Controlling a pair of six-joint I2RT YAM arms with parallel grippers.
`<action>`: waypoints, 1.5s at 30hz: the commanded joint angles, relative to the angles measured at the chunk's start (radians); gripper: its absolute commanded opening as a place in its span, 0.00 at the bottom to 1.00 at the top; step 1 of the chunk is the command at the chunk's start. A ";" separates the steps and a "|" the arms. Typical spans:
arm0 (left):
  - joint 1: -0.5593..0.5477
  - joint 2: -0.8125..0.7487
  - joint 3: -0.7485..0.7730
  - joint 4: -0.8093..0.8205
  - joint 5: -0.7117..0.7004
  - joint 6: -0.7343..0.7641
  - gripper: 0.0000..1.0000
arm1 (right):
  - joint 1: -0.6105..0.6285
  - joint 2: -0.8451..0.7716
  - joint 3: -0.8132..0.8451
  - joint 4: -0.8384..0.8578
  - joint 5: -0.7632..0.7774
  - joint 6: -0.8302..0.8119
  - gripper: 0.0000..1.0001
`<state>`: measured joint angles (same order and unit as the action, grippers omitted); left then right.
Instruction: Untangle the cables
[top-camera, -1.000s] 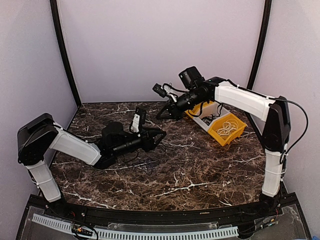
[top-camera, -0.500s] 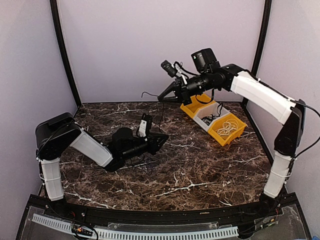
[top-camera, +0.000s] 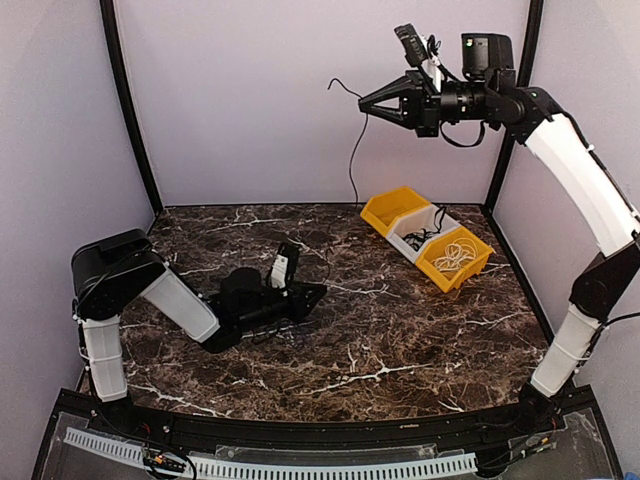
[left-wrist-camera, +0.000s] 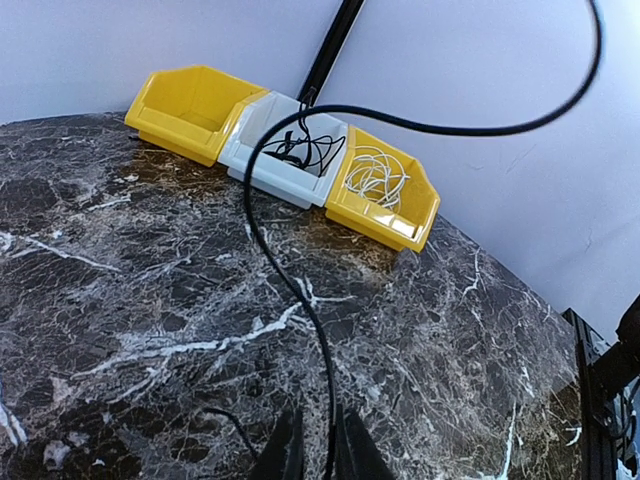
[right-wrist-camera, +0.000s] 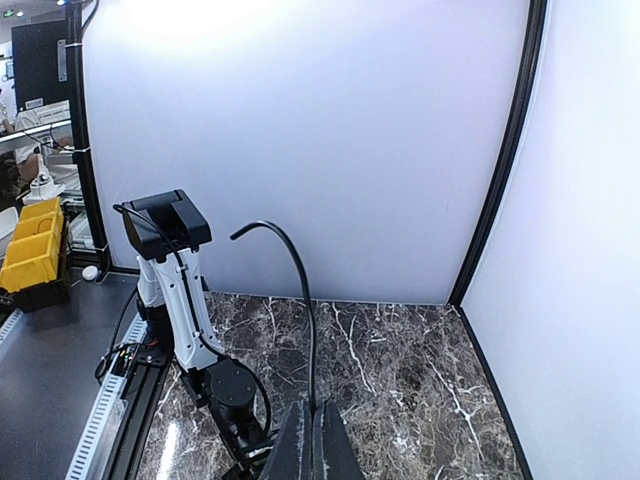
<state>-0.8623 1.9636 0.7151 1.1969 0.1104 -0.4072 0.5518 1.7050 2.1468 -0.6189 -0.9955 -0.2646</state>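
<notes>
Next, my right gripper takes the cable (left-wrist-camera: 330, 390) beside my left gripper before it reaches the grey bin, as it is holding the black cable near its loose end.
One black cable (top-camera: 352, 170) runs between both grippers. My right gripper (top-camera: 362, 103) is shut on it, high above the back of the table. The cable's free end curls up past the fingers in the right wrist view (right-wrist-camera: 311, 330), where that gripper (right-wrist-camera: 312, 430) shows closed. My left gripper (top-camera: 322, 290) lies low on the marble table and is shut on the same cable (left-wrist-camera: 304, 304), which rises from the gripper (left-wrist-camera: 325, 465) and arcs up to the right. A short black cord piece (left-wrist-camera: 225, 420) lies beside the left fingers.
Three joined bins stand at the back right: a yellow bin (top-camera: 390, 210), a grey bin (top-camera: 425, 235) holding black cords (left-wrist-camera: 300, 150), and a yellow bin (top-camera: 470, 262) holding a white cord (left-wrist-camera: 375, 175). Walls close the back and sides.
My right gripper has risen high and moved right, pulling the black cable up off the table. My left arm came down a little, its gripper now nearer the table.
</notes>
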 joint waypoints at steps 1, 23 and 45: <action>-0.004 -0.005 -0.025 0.011 -0.023 0.014 0.13 | -0.024 -0.019 0.023 0.022 -0.016 0.024 0.00; 0.007 -0.315 -0.134 -0.290 -0.140 0.209 0.00 | -0.485 -0.239 -0.419 0.245 0.064 0.162 0.00; 0.020 -0.333 0.015 -0.394 -0.039 0.185 0.01 | -0.492 -0.241 -0.581 0.200 0.121 0.020 0.00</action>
<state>-0.8463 1.6402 0.6514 0.7986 -0.0132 -0.1833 -0.0605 1.4567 1.5856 -0.3103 -0.9100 -0.0769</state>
